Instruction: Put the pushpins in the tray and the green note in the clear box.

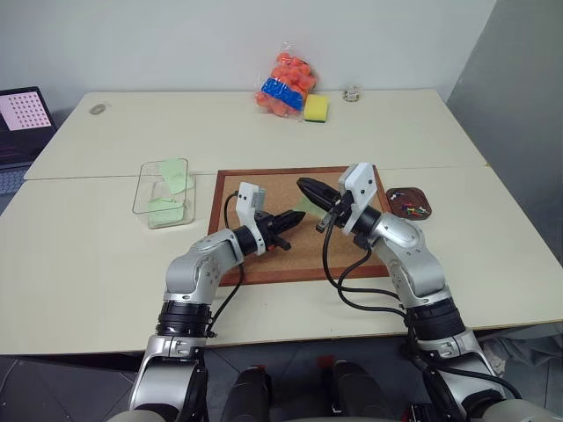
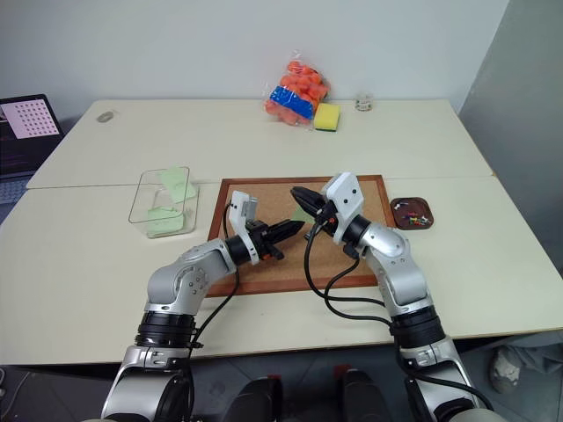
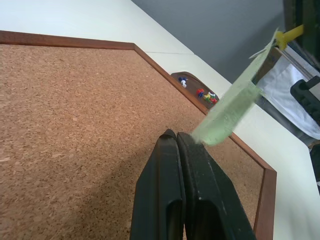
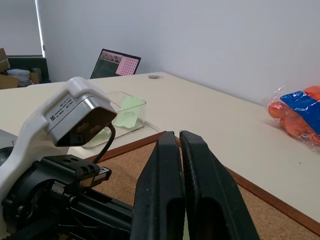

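I need to open the shut fingers of my left gripper, as the green note's lower corner lies beside them, and take the green note closer to the yellow pushpin point(image 3: 259, 67).
The pale green note point(image 3: 232, 102) hangs in the air above the corkboard point(image 1: 264, 268) between my two grippers. A yellow pushpin point(image 3: 287, 36) goes through its top edge, and my right gripper point(image 1: 303, 184) is shut on that pin. From the left, my left gripper point(image 1: 293, 220) points level at the note and is shut beside its lower corner. To the right of the corkboard lies the small brown tray point(image 1: 410, 201), which holds several coloured pushpins point(image 3: 205, 95). The clear box point(image 1: 163, 192) stands left of the corkboard with green notes inside.
At the table's far side are a bag of orange balls point(image 1: 286, 83) and a yellow sponge point(image 1: 316, 107). A laptop point(image 1: 22, 123) sits at the far left. The table's right edge runs close past the tray.
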`<state>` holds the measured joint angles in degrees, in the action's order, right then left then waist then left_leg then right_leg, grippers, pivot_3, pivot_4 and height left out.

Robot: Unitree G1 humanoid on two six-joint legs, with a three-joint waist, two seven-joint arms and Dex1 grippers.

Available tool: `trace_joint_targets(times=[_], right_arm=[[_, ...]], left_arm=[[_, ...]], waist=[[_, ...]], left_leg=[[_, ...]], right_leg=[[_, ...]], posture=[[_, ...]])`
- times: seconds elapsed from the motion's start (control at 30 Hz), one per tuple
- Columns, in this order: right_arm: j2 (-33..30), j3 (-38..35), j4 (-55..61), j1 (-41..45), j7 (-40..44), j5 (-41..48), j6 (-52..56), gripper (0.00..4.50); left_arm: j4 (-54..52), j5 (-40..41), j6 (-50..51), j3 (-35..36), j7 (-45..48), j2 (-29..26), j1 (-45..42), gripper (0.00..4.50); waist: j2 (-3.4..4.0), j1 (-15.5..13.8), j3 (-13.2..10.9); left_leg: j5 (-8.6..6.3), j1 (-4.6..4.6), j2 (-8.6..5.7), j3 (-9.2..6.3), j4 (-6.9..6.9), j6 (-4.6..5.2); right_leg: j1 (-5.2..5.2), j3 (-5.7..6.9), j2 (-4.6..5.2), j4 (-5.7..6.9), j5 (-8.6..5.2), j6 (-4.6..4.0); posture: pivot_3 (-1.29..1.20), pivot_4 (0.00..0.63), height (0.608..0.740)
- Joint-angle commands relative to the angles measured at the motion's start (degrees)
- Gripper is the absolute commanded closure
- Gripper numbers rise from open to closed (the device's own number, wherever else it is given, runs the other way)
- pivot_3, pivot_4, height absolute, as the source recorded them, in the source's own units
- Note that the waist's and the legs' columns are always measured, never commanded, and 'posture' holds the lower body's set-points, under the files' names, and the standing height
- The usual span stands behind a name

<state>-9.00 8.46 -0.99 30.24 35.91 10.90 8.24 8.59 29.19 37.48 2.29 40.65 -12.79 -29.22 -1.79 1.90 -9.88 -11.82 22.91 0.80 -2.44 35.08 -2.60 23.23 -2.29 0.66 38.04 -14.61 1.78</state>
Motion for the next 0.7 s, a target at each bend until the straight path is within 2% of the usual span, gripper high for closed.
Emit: trace_joint_targets(times=[0.03, 0.23, 0.33, 0.47, 0.7], right_arm=[[0.02, -1.10, 2.95, -0.25, -0.63, 1.31, 0.10, 4.50], [-0.48, -1.66, 2.48, -0.09, -0.60, 1.17, 0.01, 4.50], [-1.02, -2.20, 1.68, 0.47, -0.52, 1.21, -0.26, 4.50], [-1.93, -3.01, 0.30, 1.51, -0.21, 1.37, -0.73, 4.50], [-2.13, -3.43, -0.81, 2.45, 0.21, 1.55, -1.12, 4.50]], left_arm=[[-1.43, 0.85, -0.20, -0.04, 0.92, -0.12, -1.21, 4.47], [-2.12, -0.58, -1.58, -1.72, 2.83, -1.58, -0.39, 4.47], [-3.84, 0.67, -1.29, -1.80, 5.47, -3.13, 0.55, 3.99], [-5.58, 1.77, -0.34, -1.95, 7.68, -4.58, 1.25, 3.13], [-5.90, 1.57, -0.57, -1.52, 7.37, -4.13, 0.92, 1.91]], waist=[[0.00, 0.00, 0.00], [0.00, 0.00, 0.00], [0.00, 0.02, 0.00], [0.00, -0.03, 0.00], [-0.01, -0.04, -0.01]], left_leg=[[0.00, 0.00, 0.00, 0.00, 0.00, 0.00], [0.00, 0.00, 0.00, 0.01, 0.00, 0.00], [0.00, 0.00, 0.00, 0.00, -0.01, 0.00], [0.00, 0.00, 0.00, 0.01, -0.01, 0.00], [0.00, 0.00, 0.00, 0.02, -0.01, 0.00]], right_leg=[[0.00, 0.00, 0.00, 0.00, 0.00, 0.00], [0.00, 0.00, 0.00, 0.00, 0.00, 0.00], [0.00, 0.00, 0.00, -0.01, 0.00, 0.00], [0.00, 0.00, 0.00, -0.01, 0.00, 0.00], [0.00, 0.00, 0.01, -0.02, -0.01, 0.00]], posture=[[0.00, 0.150, 0.740], [0.00, 0.150, 0.740], [0.00, 0.150, 0.740], [0.00, 0.150, 0.740], [0.00, 0.150, 0.740]])
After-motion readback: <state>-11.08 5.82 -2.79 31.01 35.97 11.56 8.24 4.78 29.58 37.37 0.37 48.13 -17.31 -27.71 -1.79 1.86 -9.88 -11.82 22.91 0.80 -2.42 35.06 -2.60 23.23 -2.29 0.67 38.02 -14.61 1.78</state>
